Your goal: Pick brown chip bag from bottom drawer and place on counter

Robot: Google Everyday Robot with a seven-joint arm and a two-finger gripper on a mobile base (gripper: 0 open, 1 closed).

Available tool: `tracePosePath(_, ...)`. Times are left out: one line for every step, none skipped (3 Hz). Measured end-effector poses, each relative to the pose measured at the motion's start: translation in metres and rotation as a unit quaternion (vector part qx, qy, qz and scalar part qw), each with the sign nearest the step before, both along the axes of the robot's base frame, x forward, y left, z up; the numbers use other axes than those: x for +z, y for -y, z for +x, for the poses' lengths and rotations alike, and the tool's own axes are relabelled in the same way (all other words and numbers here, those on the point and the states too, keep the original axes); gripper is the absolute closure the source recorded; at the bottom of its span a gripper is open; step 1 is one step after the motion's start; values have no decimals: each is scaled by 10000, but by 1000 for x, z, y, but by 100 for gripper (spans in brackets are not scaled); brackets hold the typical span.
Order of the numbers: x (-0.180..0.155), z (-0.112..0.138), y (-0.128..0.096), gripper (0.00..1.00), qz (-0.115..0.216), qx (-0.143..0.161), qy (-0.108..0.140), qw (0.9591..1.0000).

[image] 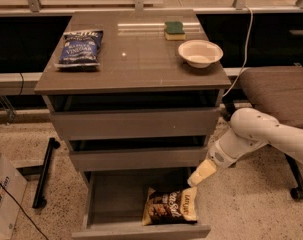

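The brown chip bag's cream-yellow upper corner [190, 192], the one nearest my gripper, should be the next place my gripper goes to and closes.
The brown chip bag [171, 206] lies flat at the right front of the open bottom drawer [111, 204]. It is dark brown and cream-yellow with white lettering. My gripper [200, 173] hangs on the white arm [261, 134] at the cabinet's right side. It is just above and to the right of the bag, at the drawer's right rim, apart from the bag. The counter [136, 59] is the cabinet's grey-brown top.
On the counter lie a blue vinegar chip bag [80, 48] at the left, a white bowl [200, 53] at the right and a green sponge [174, 30] behind it. A padded chair [281, 91] stands right of the cabinet. A cardboard box [3, 194] stands at the lower left.
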State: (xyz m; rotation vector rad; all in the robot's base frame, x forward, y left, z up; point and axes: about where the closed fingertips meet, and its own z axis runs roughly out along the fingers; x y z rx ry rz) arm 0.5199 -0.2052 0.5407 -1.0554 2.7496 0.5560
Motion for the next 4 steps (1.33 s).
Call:
tracePosePath(-39,3,-6,0,244,-151,-435,9986)
tracePosePath(-81,7,-3,0,640,-414,-920,9928)
tracePosePath(-91,8,-5,0,683,-428,-972,9920)
tracePosePath(-108,19,-10,0,759,-629,-1006,9900)
